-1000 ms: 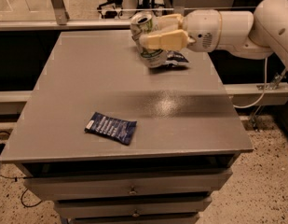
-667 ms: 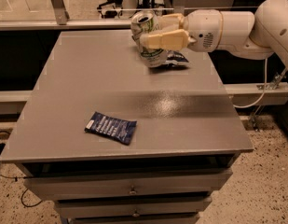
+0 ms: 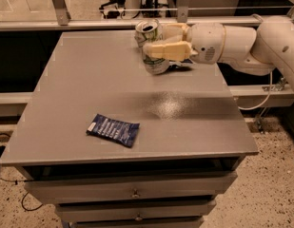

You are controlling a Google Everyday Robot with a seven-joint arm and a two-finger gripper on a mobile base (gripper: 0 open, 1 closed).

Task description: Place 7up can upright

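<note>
I should let go of the 7up can on the grey tabletop (image 3: 149,95) between the dark blue snack bag and the other dark bag.
The 7up can (image 3: 151,56) is whitish-silver with green markings, its open silver top facing up and slightly toward the far left. It is near upright over the table's far right part, its base still above the grey tabletop (image 3: 89,80). My gripper (image 3: 161,41) reaches in from the right and is shut on the can, one cream finger (image 3: 169,50) across its front and the other behind it.
A dark blue snack bag (image 3: 113,130) lies flat near the table's front edge, left of centre. Another dark bag (image 3: 181,67) lies partly hidden under my gripper. A metal rail (image 3: 89,23) runs behind the table. Drawers are below the front edge.
The can has come lower toward the tabletop, still in the gripper's grip.
</note>
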